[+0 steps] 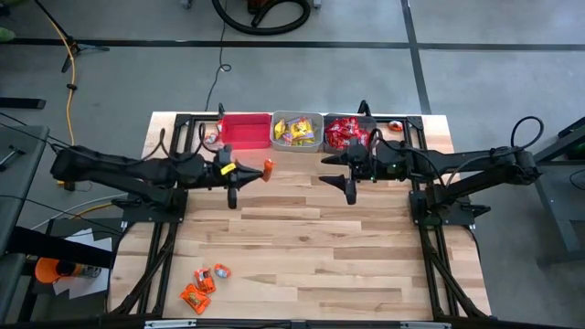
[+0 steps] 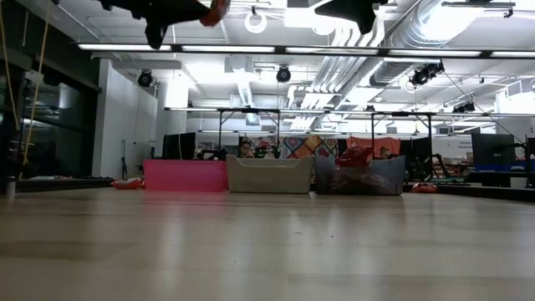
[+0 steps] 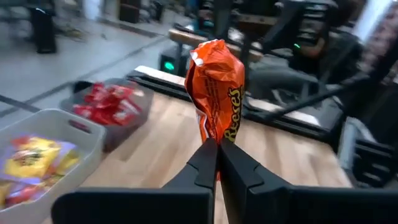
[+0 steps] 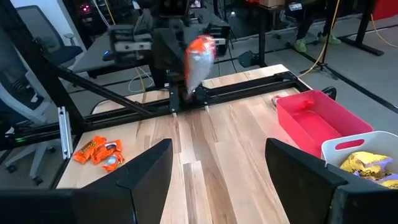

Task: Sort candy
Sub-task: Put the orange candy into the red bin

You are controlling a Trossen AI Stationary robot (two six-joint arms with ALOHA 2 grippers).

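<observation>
I need to let go of the orange candy packet with my left gripper near the middle of the red bin (image 1: 244,133).
My left gripper (image 1: 259,170) hangs high over the table's far-left middle, shut on an orange candy packet (image 3: 216,87); the same packet (image 1: 269,168) shows in the high view. My right gripper (image 1: 341,173) hovers open opposite it, nothing between its fingers (image 4: 149,168). Three bins stand in a row at the far edge: a red bin (image 1: 245,130), a clear grey bin (image 1: 297,131) with yellow candies, and a dark bin (image 1: 347,132) with red candies. A few orange candies (image 1: 203,285) lie on the table near its front left. My left gripper pinches the orange packet by one end (image 3: 214,138) between its two fingers. The fingers lie nearly level, coming from the table's left. The rest of the packet sticks out beyond the fingertips, lifted well clear of the table.
Black frame rails (image 1: 164,247) run along the table's left and right sides under the arms. A small orange thing (image 1: 395,127) lies at the far right beside the dark bin. The wooden tabletop (image 1: 320,247) lies bare between the bins and the front candies.
</observation>
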